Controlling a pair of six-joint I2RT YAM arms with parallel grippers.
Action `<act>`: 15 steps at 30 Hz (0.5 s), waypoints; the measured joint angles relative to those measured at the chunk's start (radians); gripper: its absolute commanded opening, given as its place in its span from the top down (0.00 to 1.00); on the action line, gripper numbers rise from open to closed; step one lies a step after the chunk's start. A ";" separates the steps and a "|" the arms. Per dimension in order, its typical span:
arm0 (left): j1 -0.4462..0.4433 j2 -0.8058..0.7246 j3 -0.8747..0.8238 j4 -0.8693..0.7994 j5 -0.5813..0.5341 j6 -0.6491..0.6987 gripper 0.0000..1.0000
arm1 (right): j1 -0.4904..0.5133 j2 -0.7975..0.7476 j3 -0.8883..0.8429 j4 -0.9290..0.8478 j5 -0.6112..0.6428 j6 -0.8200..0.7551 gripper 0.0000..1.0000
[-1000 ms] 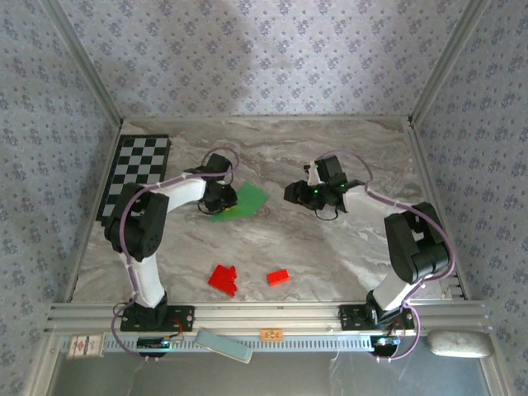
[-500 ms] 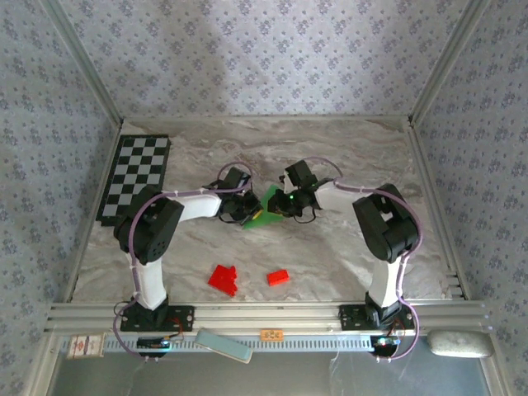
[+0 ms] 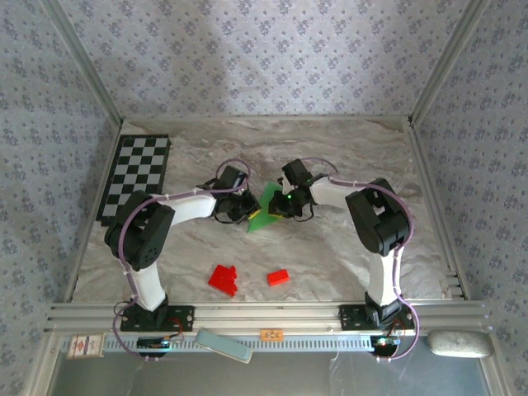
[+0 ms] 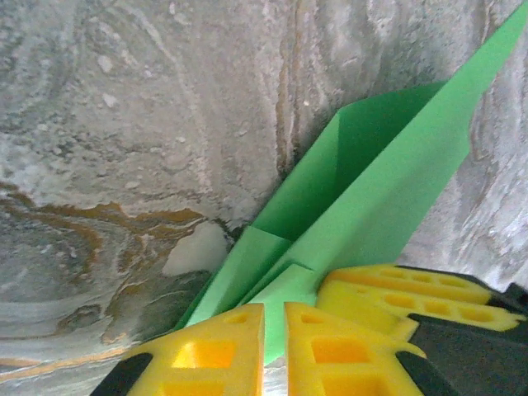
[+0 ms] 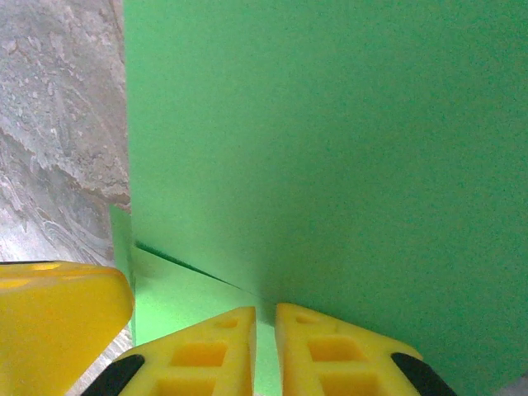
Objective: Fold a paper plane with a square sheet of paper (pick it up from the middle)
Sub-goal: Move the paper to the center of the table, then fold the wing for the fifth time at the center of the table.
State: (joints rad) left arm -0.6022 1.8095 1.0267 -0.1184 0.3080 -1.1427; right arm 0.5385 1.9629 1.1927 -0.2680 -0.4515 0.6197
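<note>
Next, I open my right gripper, back it off and pinch the green paper's outer edge (image 4: 398, 241), because the paper's layers gape while both my grippers crowd its narrow end.
The bright green sheet of paper (image 3: 266, 206) is creased into a pointed, layered shape and stands tilted up at the table's middle. My left gripper (image 3: 245, 208) holds its left side. In the left wrist view the folded paper (image 4: 371, 190) runs up and right from between the yellow fingertips of my left gripper (image 4: 275, 330), which are shut on it. My right gripper (image 3: 285, 205) holds the right side. In the right wrist view a flat green panel (image 5: 330, 140) rises above my right gripper (image 5: 264, 338), whose jaws pinch the paper's lower edge. The two grippers almost touch.
Two small red blocks (image 3: 223, 279) (image 3: 278, 277) lie nearer the arm bases. A black-and-white checkered board (image 3: 136, 175) lies at the far left. Patterned walls and a metal frame rail (image 3: 264, 313) enclose the marble table (image 3: 355, 148).
My right arm swung left to the paper and its jaws closed on it. The left gripper shifted right with the paper, which now stands lifted between both grippers.
</note>
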 measured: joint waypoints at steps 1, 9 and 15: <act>0.000 0.000 0.006 -0.018 0.000 0.017 0.89 | 0.000 0.004 0.008 -0.007 0.000 -0.004 0.83; 0.000 0.041 0.043 -0.074 0.014 0.091 0.92 | -0.004 0.015 0.032 -0.035 -0.002 -0.011 0.82; 0.002 0.069 0.058 -0.093 0.012 0.106 0.95 | -0.020 0.008 0.032 -0.029 -0.020 -0.006 0.76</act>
State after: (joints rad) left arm -0.6006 1.8790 1.0851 -0.2115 0.3202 -1.0363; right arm 0.5182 1.9713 1.2243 -0.2966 -0.4717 0.6132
